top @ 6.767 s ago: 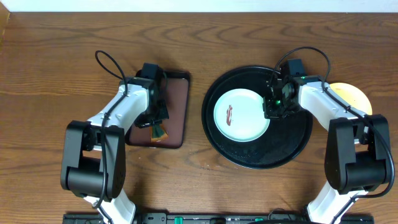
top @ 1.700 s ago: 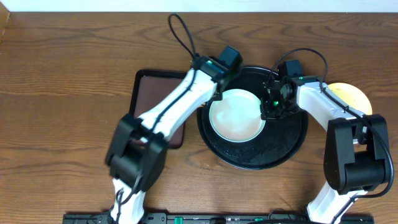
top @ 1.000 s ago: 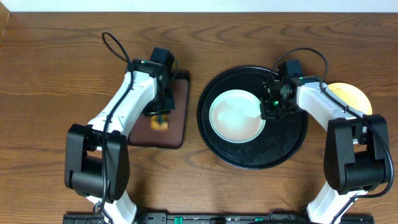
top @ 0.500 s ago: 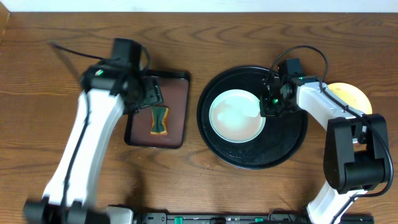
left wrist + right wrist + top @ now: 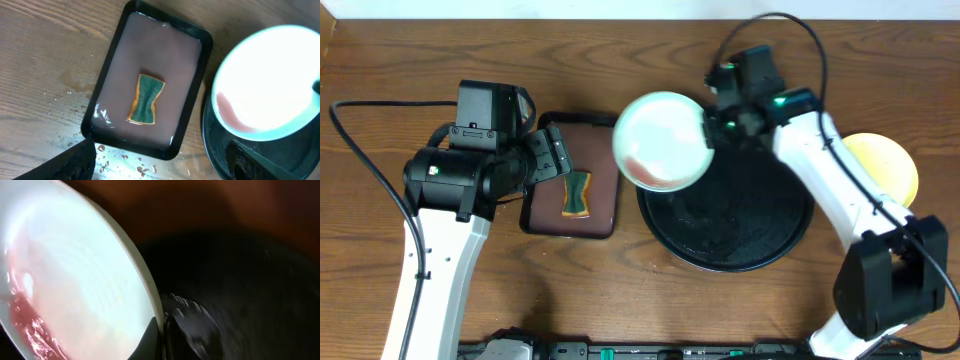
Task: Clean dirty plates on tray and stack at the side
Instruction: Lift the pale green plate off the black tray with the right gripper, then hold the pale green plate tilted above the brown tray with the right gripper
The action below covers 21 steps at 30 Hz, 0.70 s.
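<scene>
The robot's right gripper needs to set the mint-white plate down on top of the pale yellow plate (image 5: 872, 171) beside the black tray.
My right gripper (image 5: 711, 128) is shut on the right rim of a mint-white plate (image 5: 662, 140), held in the air over the upper left edge of the black tray (image 5: 740, 225). In the right wrist view the rim sits pinched at my gripper (image 5: 163, 336), and reddish water pools at the plate's (image 5: 75, 275) low side. The plate (image 5: 270, 90) also shows in the left wrist view. A pale yellow plate (image 5: 886, 163) lies on the table right of the tray. My left gripper (image 5: 546, 155) hangs open and empty above the brown tray's left side.
A green-and-yellow sponge (image 5: 577, 192) lies on the rectangular dark brown tray (image 5: 602, 150), left of the black tray. In the left wrist view, water drops (image 5: 112, 160) spot the wooden table below the brown tray (image 5: 192, 112), where the sponge (image 5: 146, 99) rests.
My left gripper let go of the sponge on the brown tray, opened wide and rose to the left. My right gripper lifted the mint-white plate off the black tray, up and left.
</scene>
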Available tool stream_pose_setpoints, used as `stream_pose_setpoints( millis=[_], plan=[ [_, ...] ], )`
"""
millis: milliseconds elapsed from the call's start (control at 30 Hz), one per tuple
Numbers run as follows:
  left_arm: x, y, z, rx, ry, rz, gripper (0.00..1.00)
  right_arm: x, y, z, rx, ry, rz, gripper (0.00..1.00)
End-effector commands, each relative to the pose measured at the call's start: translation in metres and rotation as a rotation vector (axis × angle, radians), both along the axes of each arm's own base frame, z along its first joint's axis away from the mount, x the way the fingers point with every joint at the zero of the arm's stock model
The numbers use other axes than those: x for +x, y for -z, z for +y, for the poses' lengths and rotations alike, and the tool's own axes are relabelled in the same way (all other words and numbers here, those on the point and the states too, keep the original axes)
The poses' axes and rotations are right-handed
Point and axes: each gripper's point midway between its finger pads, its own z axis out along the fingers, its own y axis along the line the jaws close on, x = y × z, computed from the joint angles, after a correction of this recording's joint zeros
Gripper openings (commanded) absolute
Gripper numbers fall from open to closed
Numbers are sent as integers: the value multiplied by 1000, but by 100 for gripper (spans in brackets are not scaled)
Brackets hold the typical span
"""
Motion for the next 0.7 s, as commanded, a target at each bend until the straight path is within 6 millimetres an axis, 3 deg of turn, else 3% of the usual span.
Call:
stream_pose_setpoints(
  millis=[0, 233, 333, 667],
  plan=[
    [1, -6, 0, -6, 11, -16, 83, 2, -28, 46, -37, -70, -167, 1],
    [1, -6, 0, -6, 11, -16, 84, 8, -39, 113, -174, -205, -456, 1],
    [1, -6, 0, -6, 11, -16, 84, 7, -45, 132, -280, -276, -578, 1],
    [1, -6, 0, -6, 11, -15, 84, 10, -80, 133, -461, -233, -762, 1]
  ],
)
